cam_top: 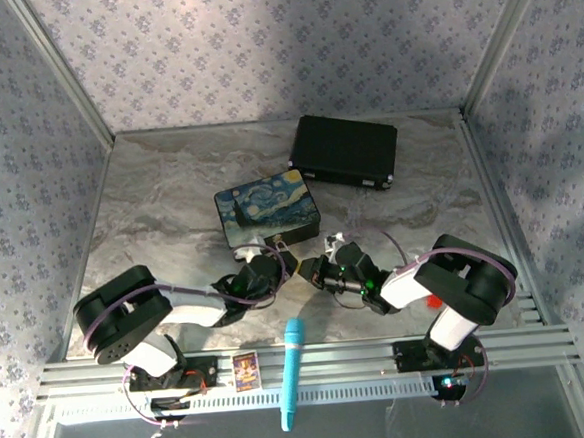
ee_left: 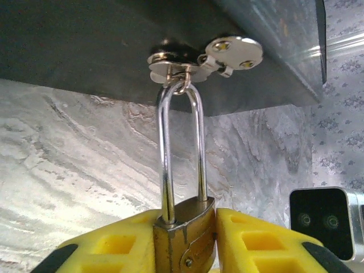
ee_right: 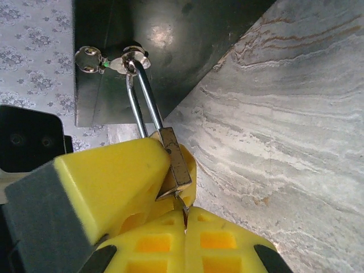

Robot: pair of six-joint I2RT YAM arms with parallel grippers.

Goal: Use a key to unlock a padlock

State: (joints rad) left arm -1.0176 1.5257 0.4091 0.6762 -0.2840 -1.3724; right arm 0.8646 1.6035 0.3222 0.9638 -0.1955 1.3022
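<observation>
Both shackle legs sit in the padlock body while my right gripper is rolled far over, so it should open, roll back and regrip the key (ee_right: 183, 205).
The small brass padlock (ee_left: 185, 242) hangs by its thin silver shackle (ee_left: 165, 148) from the clasp (ee_left: 176, 65) of the painted box (cam_top: 268, 209). My left gripper (ee_left: 186, 224) is shut on the padlock body, with a yellow finger (ee_left: 114, 244) on each side. The right wrist view shows the padlock (ee_right: 175, 159) from its narrow edge, with its keyhole end facing my right gripper (ee_right: 186, 211). That gripper is shut on the thin silvery key (ee_right: 182, 203), whose tip sits at the bottom of the padlock. In the top view both grippers meet just in front of the box, left (cam_top: 275, 267) and right (cam_top: 318, 271).
A black case (cam_top: 345, 150) lies behind the painted box. A long blue object (cam_top: 293, 374) rests across the rail at the near edge, and a red block (cam_top: 433, 300) shows beside the right arm. Patterned walls close in the marble table (cam_top: 161, 208).
</observation>
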